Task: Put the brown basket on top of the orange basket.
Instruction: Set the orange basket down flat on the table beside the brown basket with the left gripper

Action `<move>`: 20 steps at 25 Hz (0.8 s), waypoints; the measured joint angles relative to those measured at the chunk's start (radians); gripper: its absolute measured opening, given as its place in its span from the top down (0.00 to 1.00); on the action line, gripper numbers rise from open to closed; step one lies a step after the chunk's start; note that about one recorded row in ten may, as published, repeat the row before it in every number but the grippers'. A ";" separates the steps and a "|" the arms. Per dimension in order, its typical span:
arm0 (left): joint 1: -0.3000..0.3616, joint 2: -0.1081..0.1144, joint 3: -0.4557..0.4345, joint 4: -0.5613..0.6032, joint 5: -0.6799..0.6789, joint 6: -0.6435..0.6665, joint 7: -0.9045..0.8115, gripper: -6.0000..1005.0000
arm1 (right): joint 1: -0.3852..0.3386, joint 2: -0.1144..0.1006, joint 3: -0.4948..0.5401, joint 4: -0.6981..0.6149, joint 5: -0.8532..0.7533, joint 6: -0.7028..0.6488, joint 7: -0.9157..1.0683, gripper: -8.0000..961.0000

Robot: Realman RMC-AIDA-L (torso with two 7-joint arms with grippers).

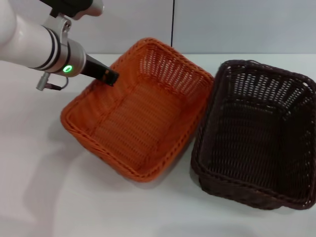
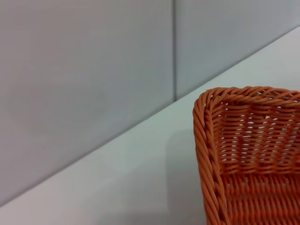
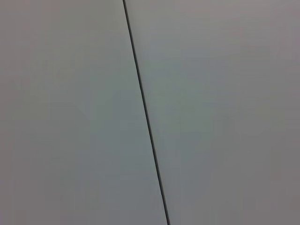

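The orange basket will go down from my left gripper onto the white table point(image 1: 177, 142) in front of the dark wall seam, where I should set it.
The orange basket point(image 1: 138, 116) sits left of centre on the white table, open side up and empty. The brown basket point(image 1: 259, 136) sits right beside it on the right, also upright and empty, their rims nearly touching. My left gripper point(image 1: 109, 76) reaches in from the upper left and is at the orange basket's far-left rim. The left wrist view shows one corner of the orange basket point(image 2: 248, 154) close up. My right gripper is out of view; its wrist camera shows only a grey wall.
The white table point(image 1: 44, 187) stretches in front of and to the left of the baskets. A grey panelled wall point(image 1: 222, 24) with a dark vertical seam point(image 1: 173, 22) stands behind the table.
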 joint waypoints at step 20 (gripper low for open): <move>-0.014 0.001 0.118 0.009 -0.169 0.143 0.073 0.82 | 0.005 -0.001 0.005 -0.001 0.002 -0.003 -0.001 0.41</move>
